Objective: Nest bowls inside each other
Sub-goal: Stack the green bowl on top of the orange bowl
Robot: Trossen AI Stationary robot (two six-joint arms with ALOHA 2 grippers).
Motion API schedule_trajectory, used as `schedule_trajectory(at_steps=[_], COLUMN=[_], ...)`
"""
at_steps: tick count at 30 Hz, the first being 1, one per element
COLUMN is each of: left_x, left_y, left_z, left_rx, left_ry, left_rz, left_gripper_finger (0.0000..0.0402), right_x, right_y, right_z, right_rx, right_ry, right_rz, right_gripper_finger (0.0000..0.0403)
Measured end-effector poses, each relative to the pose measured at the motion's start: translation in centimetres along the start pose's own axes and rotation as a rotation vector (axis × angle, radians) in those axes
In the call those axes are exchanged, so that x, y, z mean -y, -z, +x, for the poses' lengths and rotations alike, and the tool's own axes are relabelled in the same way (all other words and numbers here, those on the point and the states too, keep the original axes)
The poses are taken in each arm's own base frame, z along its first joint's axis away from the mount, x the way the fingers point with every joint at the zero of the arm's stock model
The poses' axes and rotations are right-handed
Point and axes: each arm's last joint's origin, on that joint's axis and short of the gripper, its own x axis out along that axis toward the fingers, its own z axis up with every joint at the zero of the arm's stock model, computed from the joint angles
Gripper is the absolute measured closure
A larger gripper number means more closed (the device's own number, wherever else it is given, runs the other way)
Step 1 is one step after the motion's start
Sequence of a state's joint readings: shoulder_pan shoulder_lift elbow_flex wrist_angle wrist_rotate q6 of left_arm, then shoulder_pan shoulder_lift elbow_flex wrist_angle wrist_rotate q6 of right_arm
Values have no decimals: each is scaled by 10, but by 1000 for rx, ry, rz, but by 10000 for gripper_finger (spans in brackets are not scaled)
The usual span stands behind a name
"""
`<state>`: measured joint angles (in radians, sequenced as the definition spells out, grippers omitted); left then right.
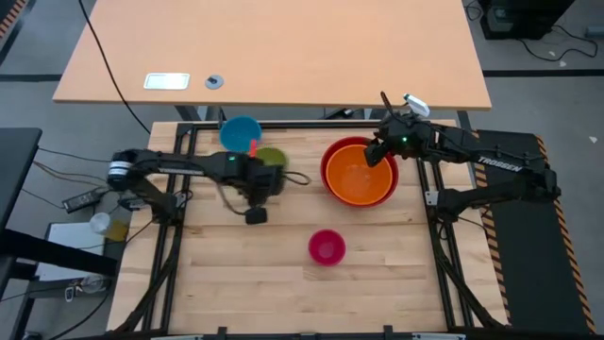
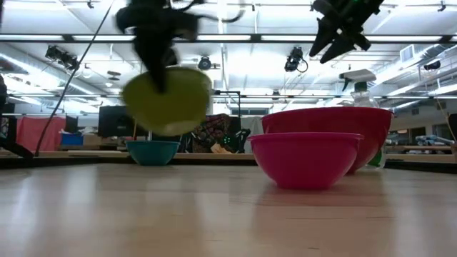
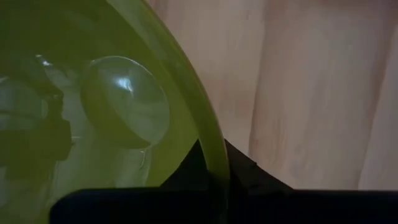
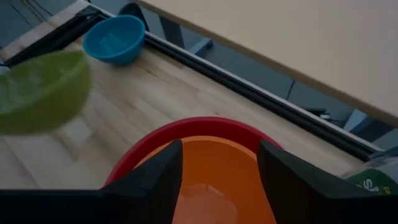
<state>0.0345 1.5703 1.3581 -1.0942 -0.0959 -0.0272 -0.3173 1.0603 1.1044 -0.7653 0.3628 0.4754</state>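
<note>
Next, my left gripper releases the lime-green bowl inside the orange bowl [image 1: 364, 178], which is sitting in the red bowl. The lime-green bowl now hangs tilted above the table.
A lime-green bowl [image 2: 168, 101] hangs tilted above the table, with my left gripper [image 1: 262, 179] shut on it. Behind it, a blue bowl [image 1: 242, 132] rests on its base at the table's far edge. An orange bowl [image 1: 360, 178] sits nested inside a red bowl [image 1: 329, 161] at the far right. A pink bowl [image 1: 327, 246] stands alone nearer the front. My right gripper [image 4: 219, 167] hovers open above the orange bowl's far rim, touching nothing. My left gripper holds the green bowl by its rim [image 3: 215, 148], one finger [image 3: 185, 179] inside the bowl and one [image 3: 250, 175] outside. The fingers come from above, pointing steeply down. The bowl hangs tilted below them, lifted clear of the table.
A long tan desk [image 1: 283, 47] stands beyond the table's far edge. A green-labelled bottle [image 4: 376, 180] stands by the red bowl. Bare wooden tabletop [image 1: 245, 283] lies at the front left.
</note>
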Motion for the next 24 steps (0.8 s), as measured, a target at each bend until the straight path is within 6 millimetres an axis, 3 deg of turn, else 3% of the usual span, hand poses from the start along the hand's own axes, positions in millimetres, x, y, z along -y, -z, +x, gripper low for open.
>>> schedule_trajectory(at_steps=[4,9,15,19,24], left_x=[1,-1,-3,-2,2], left_y=[-48,-95,-136,-155,-174], left_z=[-3,-3,-9,1,38], left_rx=[39,75,162,237,265], left_ry=[-5,-84,-212,-266,-316], left_rz=[110,242,427,595,790], left_gripper_finger=[394,394,394,394,393], right_x=[2,14,33,41,44], right_y=[-8,-15,2,18,33], right_z=[-15,-51,-77,-81,-79], right_rx=[-26,-64,-86,-113,-133], right_ry=[8,29,18,8,3], right_rz=[9,73,182,268,332], right_gripper_finger=[191,191,191,191,191])
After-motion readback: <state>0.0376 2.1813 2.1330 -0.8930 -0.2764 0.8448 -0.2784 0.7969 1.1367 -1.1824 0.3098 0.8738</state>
